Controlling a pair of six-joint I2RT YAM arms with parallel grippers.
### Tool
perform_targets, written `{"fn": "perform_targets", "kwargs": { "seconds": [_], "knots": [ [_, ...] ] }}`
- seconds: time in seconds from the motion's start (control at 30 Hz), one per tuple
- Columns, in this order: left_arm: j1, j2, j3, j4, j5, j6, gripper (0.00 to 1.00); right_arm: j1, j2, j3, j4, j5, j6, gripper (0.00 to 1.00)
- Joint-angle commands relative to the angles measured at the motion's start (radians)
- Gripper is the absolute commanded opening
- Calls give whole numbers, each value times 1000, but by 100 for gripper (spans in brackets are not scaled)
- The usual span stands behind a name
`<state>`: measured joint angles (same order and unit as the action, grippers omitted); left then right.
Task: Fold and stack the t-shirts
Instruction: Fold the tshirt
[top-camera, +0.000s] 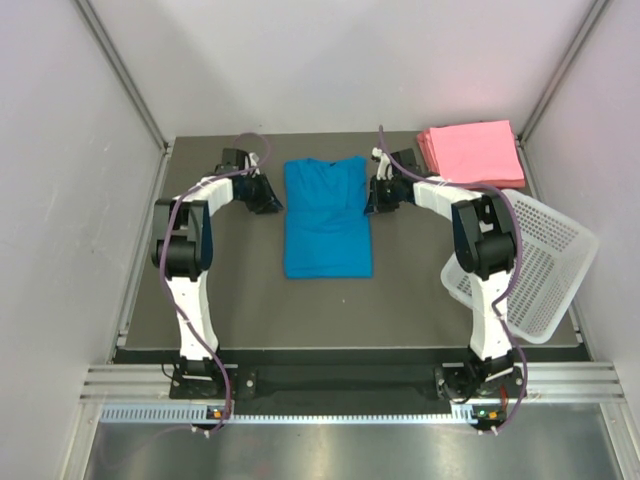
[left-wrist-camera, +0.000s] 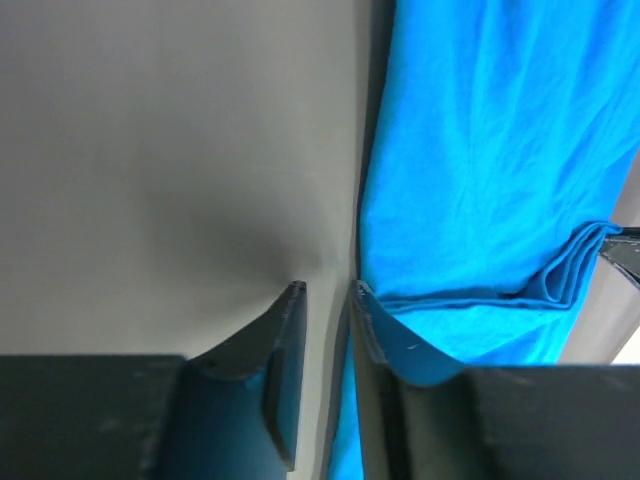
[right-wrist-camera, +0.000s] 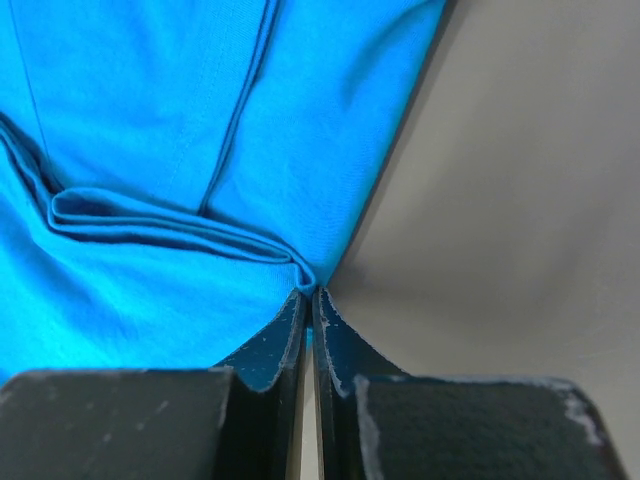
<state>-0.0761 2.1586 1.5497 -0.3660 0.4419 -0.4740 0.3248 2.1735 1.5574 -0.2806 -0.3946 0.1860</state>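
Note:
I see the blue t-shirt's folded edge bunching beside my right gripper, so next I pinch the folded edge's loose corner (left-wrist-camera: 388, 303) with my left gripper and help pull the folded edge straight.
A bright blue t-shirt (top-camera: 327, 217) lies flat in the middle of the table, its sleeves folded in and a crease across its upper part. Folded pink t-shirts (top-camera: 470, 152) sit stacked at the back right corner. My left gripper (top-camera: 270, 199) is at the shirt's left edge. In the left wrist view its jaws (left-wrist-camera: 328, 287) stand apart over bare table, with the blue cloth (left-wrist-camera: 480, 180) just beside the right finger. My right gripper (top-camera: 373, 198) is at the shirt's right edge. In the right wrist view it (right-wrist-camera: 310, 293) is shut, pinching the folded blue edge (right-wrist-camera: 180, 225) at its tips.
A white perforated basket (top-camera: 545, 262) lies tipped on the table's right side, beside the right arm. Grey walls and metal posts close in the table at the back and sides. The dark table top (top-camera: 240, 300) shows in front of the shirt.

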Motion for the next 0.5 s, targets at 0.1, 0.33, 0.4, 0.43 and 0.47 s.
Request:
{"fn": "perform_targets", "kwargs": {
  "seconds": [0.1,0.33,0.4,0.43,0.47],
  "knots": [
    [9,-97,-22,42,29,55,34,-20,-49,-13,49,-3,7,2],
    [6,-63,-30,47,132,83,38,-18,-44,-5,47,-10,18,2],
    [6,-48,-30,45,144,86,38,-18,-43,-3,47,-13,20,2],
    [6,-45,-30,44,147,87,38,-20,-43,0,46,-13,21,2],
    [4,-42,-33,44,156,87,38,-20,-43,1,44,-13,21,2]
  ]
}}
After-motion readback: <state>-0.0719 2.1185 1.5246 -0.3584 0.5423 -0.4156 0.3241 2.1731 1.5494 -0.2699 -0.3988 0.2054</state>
